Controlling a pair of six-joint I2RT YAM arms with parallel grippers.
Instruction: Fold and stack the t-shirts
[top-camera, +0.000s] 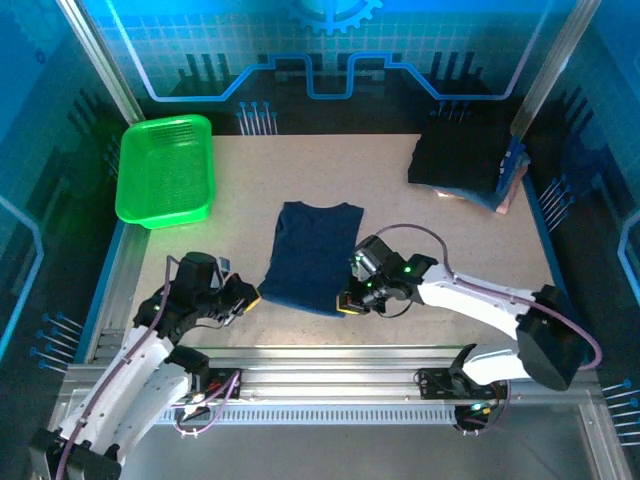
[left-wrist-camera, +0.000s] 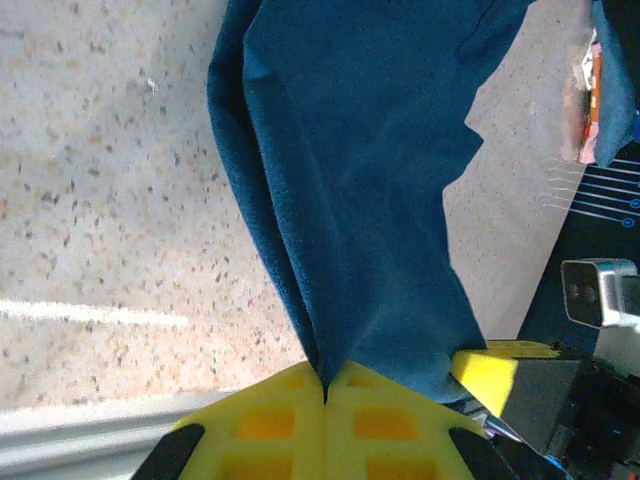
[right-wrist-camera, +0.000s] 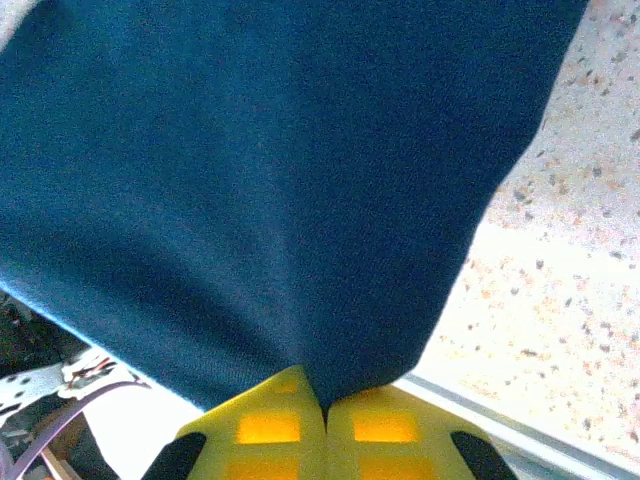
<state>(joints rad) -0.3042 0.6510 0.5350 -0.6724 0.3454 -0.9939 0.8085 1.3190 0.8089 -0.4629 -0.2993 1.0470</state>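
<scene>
The hem corner on the navy-blue t-shirt's shoulder (top-camera: 282, 212) nearest the green basket, beside the collar, will be let go by my left gripper.
A navy-blue t-shirt (top-camera: 312, 255) lies in the middle of the table, spread out, collar toward the far side. My left gripper (top-camera: 250, 297) is shut on its near left hem corner; in the left wrist view the blue cloth (left-wrist-camera: 360, 200) runs into the closed yellow fingers (left-wrist-camera: 270, 425). My right gripper (top-camera: 349, 303) is shut on the near right hem corner, and the same shirt (right-wrist-camera: 270, 170) hangs from its yellow fingertips (right-wrist-camera: 385, 425). A stack of near-black folded shirts (top-camera: 462, 162) rests at the far right corner.
A bright green mesh basket (top-camera: 166, 170) stands at the far left of the table (top-camera: 440, 240). Aluminium rails (top-camera: 330, 365) run along the near edge by the arm bases. Frame posts rise at both far corners.
</scene>
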